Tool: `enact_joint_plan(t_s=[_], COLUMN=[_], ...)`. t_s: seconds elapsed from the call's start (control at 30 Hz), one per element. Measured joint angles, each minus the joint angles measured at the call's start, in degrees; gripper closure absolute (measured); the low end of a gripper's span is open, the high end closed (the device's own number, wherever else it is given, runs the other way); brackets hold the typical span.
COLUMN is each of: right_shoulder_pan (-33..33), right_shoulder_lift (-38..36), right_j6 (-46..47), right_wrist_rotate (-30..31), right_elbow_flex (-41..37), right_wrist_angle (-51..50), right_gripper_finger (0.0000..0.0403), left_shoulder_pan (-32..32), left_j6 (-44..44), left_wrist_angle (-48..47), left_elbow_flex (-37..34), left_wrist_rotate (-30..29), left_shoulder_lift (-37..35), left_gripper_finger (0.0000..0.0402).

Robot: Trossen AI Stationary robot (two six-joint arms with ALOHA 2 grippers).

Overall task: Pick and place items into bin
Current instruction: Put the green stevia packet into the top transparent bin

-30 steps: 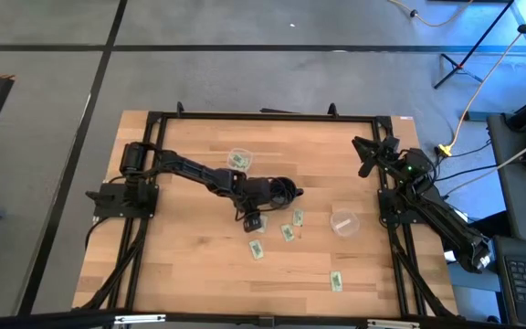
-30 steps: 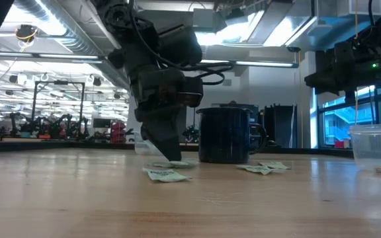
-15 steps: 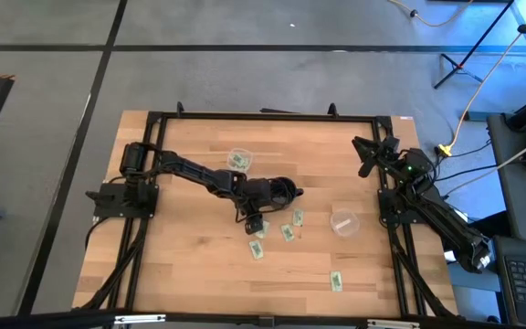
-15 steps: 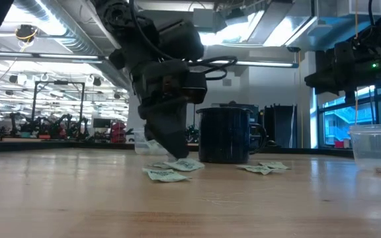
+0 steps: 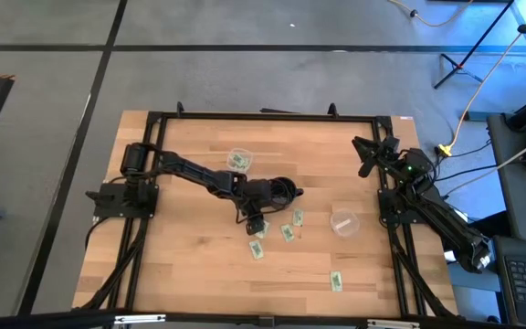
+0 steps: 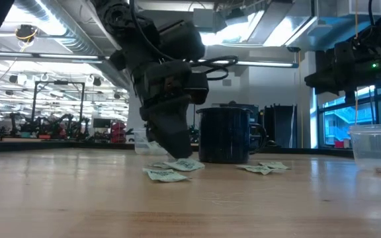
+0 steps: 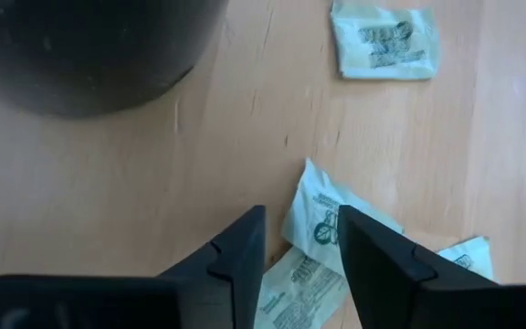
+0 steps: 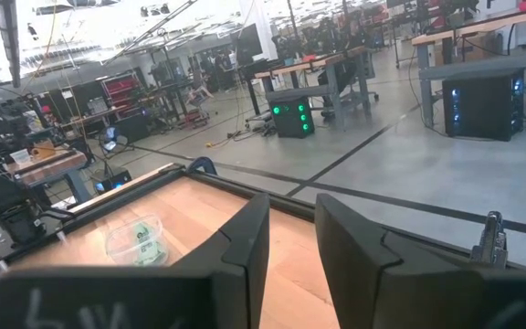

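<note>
I need to close, pinch only the upper one (image 7: 322, 215) of the overlapping packets between my left fingers, then lift it to the clear tub.
My left gripper (image 5: 256, 223) (image 6: 182, 157) (image 7: 299, 212) points down at the middle of the table, just near of the black mug (image 5: 281, 190) (image 6: 225, 135), and is open over two overlapping pale green packets (image 7: 322, 196) (image 6: 185, 165). More packets lie flat on the wood around them (image 5: 257, 249) (image 5: 288, 232) (image 5: 298, 217) (image 5: 336, 281) (image 7: 382, 37). A clear tub (image 5: 239, 159) with green packets inside stands toward the far side. My right gripper (image 5: 363, 157) (image 8: 290, 228) waits part open above the far right corner. My left gripper has its two fingers open over the upper packet, coming from above and slanting. One corner of the upper packet (image 7: 310, 174) sticks out past the fingertips. In the low view the upper packet lies partly on the lower one, its end toward the mug a little raised.
A second clear tub (image 5: 344, 222) (image 6: 378, 149) stands near the right edge. Another packet (image 6: 166, 175) lies just near of the two under my left gripper, and part of one (image 7: 468, 256) beside the fingers. The black frame (image 5: 263, 116) rims the table. Bare wood lies near left.
My left gripper has shifted slightly toward the table's right, toward the mug, and tipped. The upper packet under its fingertips has slid along with it, and its end toward the mug has risen from lying flat.
</note>
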Motion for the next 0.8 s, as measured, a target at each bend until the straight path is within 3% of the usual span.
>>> enact_joint_plan(t_s=[0.3,0.8], right_shoulder_pan=[-0.02,0.00], right_shoulder_lift=[0.00,0.00], right_j6=[0.00,0.00], right_wrist_rotate=[0.00,0.00], right_elbow_flex=[-0.01,-0.01], right_wrist_angle=[0.00,0.00], right_gripper_finger=[0.0308,0.0308], left_shoulder_pan=[0.04,-0.63], left_j6=[-0.26,1.66], left_wrist_angle=[0.94,0.79], left_elbow_flex=[0.17,0.07], left_wrist_rotate=[2.29,3.24], left_shoulder_lift=[1.21,1.45], left_gripper_finger=[0.0272,0.0357])
